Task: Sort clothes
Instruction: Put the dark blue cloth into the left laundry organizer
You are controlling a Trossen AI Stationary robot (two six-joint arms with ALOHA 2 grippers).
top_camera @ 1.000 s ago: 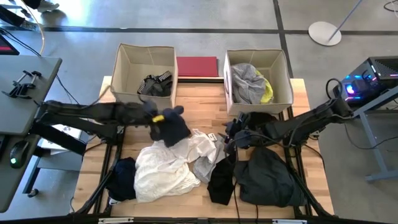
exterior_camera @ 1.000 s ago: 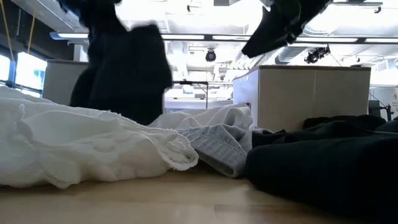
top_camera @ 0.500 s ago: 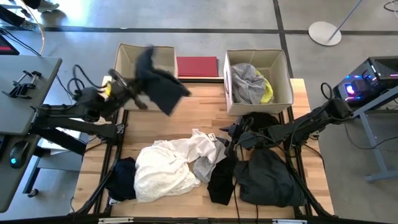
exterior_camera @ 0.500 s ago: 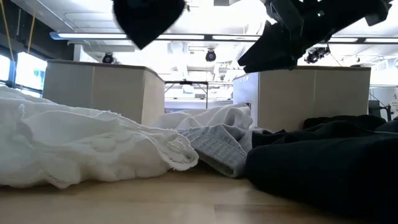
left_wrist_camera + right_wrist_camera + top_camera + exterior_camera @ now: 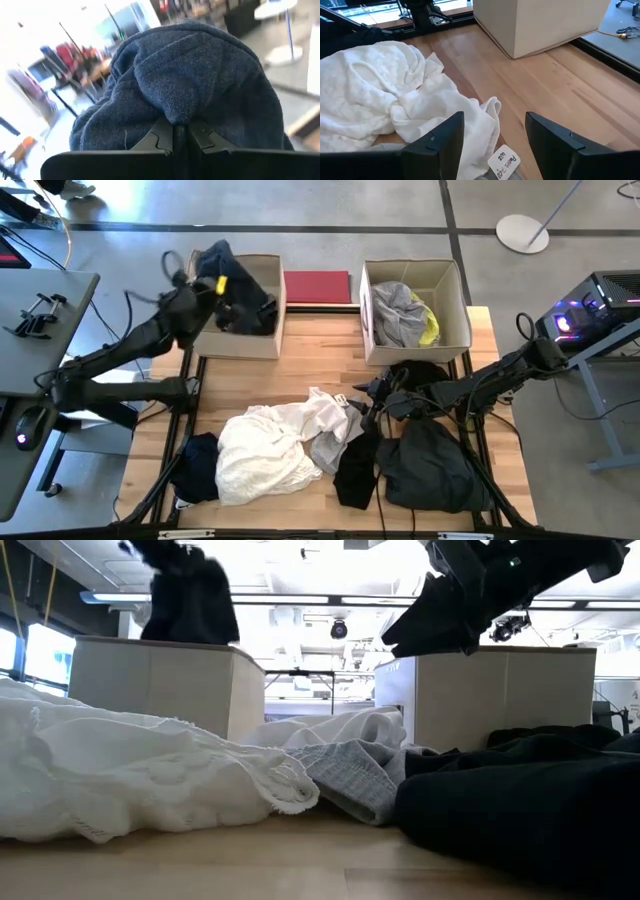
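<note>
Next, my left gripper releases the navy garment in the cardboard box with the black garment (image 5: 250, 319).
My left gripper (image 5: 208, 278) is shut on a dark navy fleece garment (image 5: 214, 256) above the far left corner of the left cardboard box (image 5: 262, 348); the garment also shows in the low view (image 5: 188, 598). A black garment (image 5: 252, 316) lies in that box. My right gripper (image 5: 368, 394) is open and empty, low over the table's middle, beside the white garment (image 5: 268, 448). Grey (image 5: 330, 450), black (image 5: 430, 465) and dark navy (image 5: 198, 466) garments lie on the table's near half. My left gripper pinches a bunched fold of the navy garment (image 5: 176, 112) between its two shut fingers. The cloth humps over the fingertips (image 5: 162, 137) and hides how many layers are held. The garment is lifted clear of the table and hangs at the box's rim (image 5: 190, 632).
The right cardboard box (image 5: 418, 345) holds grey and yellow garments (image 5: 405, 312). A flat dark-red rectangle (image 5: 318, 286) lies between the boxes at the table's far edge. A small paper tag (image 5: 503, 161) lies by the white garment under my right gripper.
My left gripper has gone up and toward the table's far left with the navy garment, from over the table's middle to above the left box. The garment has been lifted clear of the pile and has swung along with it.
</note>
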